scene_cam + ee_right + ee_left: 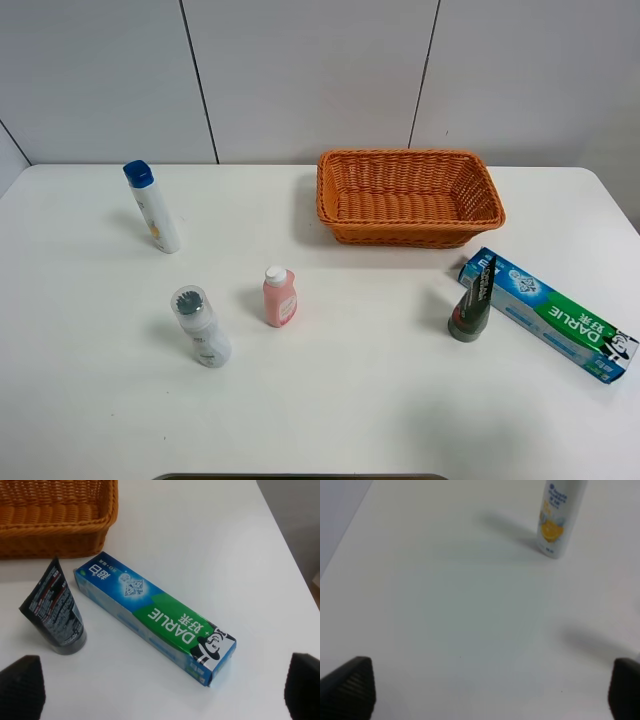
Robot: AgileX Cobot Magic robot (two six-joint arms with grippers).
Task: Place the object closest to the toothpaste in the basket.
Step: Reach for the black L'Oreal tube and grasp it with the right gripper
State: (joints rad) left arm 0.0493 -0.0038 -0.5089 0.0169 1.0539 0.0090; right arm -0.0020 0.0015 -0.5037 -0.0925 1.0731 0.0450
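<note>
My right gripper needs to grip the middle of the dark tube (pixel 477 294) (pixel 57 612), above its cap, because this tube is the one closest to the toothpaste box.
The green and blue toothpaste box (pixel 548 313) lies flat at the right of the table, also in the right wrist view (pixel 155 615). A dark tube (pixel 472 302) stands on its cap right beside the box's left end, seen too in the right wrist view (pixel 55 610). The orange wicker basket (pixel 400 232) sits behind them, empty; its wall shows in the right wrist view (pixel 50 540). My right gripper (pixel 162 690) is open above the table, short of the box and tube. My left gripper (pixel 487 692) is open and empty. Neither gripper shows in the exterior view.
A white bottle with a blue cap (pixel 152 206) stands at the far left, also in the left wrist view (pixel 557 517). A pink bottle (pixel 280 296) and a pale bottle with a grey cap (pixel 200 326) stand left of centre. The table's right edge is near the box.
</note>
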